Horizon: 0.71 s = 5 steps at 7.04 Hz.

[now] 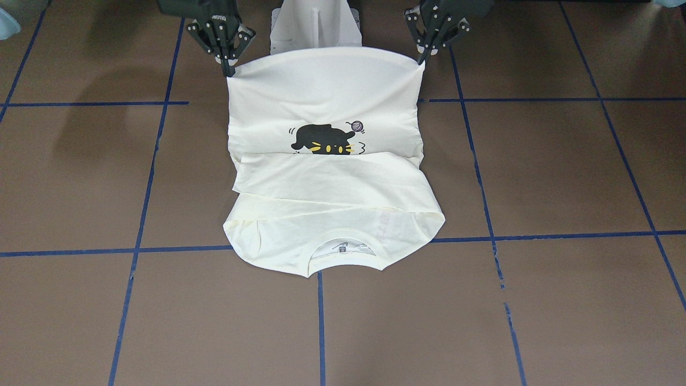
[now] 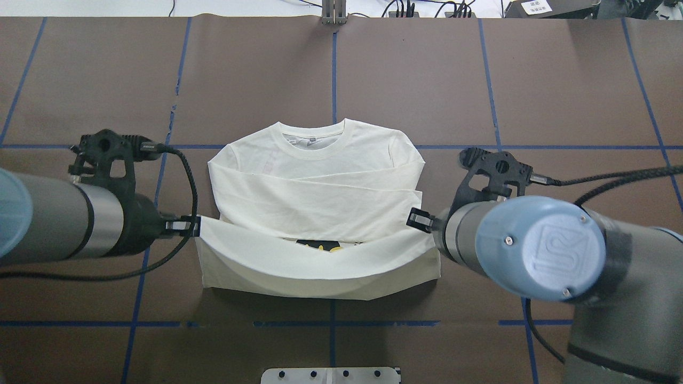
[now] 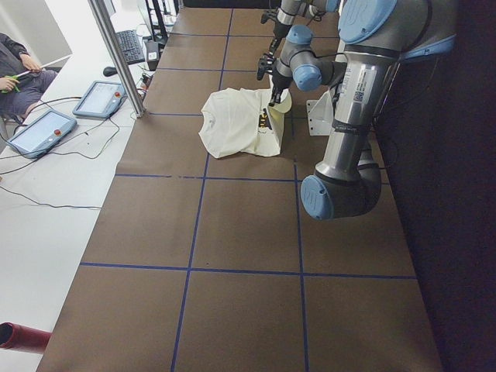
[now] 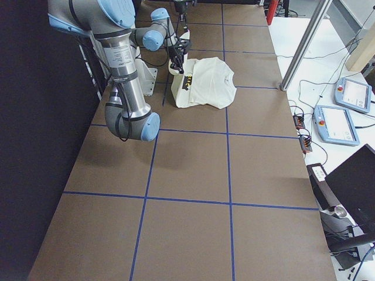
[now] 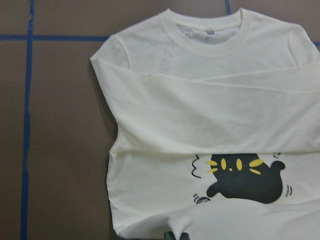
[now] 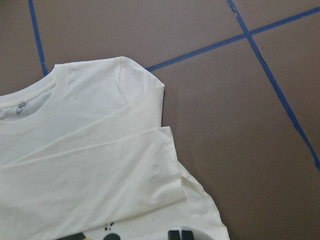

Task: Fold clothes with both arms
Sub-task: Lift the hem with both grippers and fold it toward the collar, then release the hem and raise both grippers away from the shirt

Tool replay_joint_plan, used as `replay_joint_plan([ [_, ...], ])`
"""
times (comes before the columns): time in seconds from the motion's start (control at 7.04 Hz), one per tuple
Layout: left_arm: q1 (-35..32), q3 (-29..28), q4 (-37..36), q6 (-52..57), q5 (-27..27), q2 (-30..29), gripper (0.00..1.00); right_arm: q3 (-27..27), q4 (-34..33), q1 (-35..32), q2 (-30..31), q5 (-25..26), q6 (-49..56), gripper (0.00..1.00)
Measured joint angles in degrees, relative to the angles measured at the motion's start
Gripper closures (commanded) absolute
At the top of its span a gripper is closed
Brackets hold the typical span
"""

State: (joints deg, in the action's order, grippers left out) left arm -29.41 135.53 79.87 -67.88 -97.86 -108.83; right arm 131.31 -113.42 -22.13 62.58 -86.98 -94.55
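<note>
The robot's left gripper will release the hem's corner on the shirt's outer shoulder edge (image 1: 439, 225) (image 5: 100, 55), straight beyond it near the blue tape.
The cream-white long-sleeved shirt (image 2: 315, 181) lies on the brown table with its collar away from the robot and both sleeves folded across the chest. Its hem is lifted off the table and stretched between the two arms. My left gripper (image 2: 192, 225) is shut on the hem's left corner. My right gripper (image 2: 419, 220) is shut on the right corner. In the front-facing view the raised hem panel shows the black cat print (image 1: 324, 139), with the left gripper (image 1: 423, 59) and right gripper (image 1: 229, 67) pinching its top corners. The left wrist view shows the shirt (image 5: 200, 110) and the print (image 5: 245, 177).
The white pedestal base (image 1: 316, 27) stands just behind the lifted hem, between the arms. Blue tape lines (image 2: 333, 69) grid the table. Beyond the table's long side, opposite the robot, a seated person (image 3: 19, 70), teach pendants (image 3: 97, 97) and a metal post (image 3: 116, 54) show.
</note>
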Motion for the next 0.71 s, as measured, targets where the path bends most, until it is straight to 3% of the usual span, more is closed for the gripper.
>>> replay_joint_plan([
  [0.28,-6.74,-11.19,1.87,6.26,-0.47,-5.19,1.00,-11.73,10.15,-7.33,-0.55,-2.37,4.73,1.00],
  [0.71,-10.41,-29.09,16.07,10.59,-0.36,-7.25,1.00,-28.34,25.13,-11.14,-2.37,-2.83,8.17,1.00],
])
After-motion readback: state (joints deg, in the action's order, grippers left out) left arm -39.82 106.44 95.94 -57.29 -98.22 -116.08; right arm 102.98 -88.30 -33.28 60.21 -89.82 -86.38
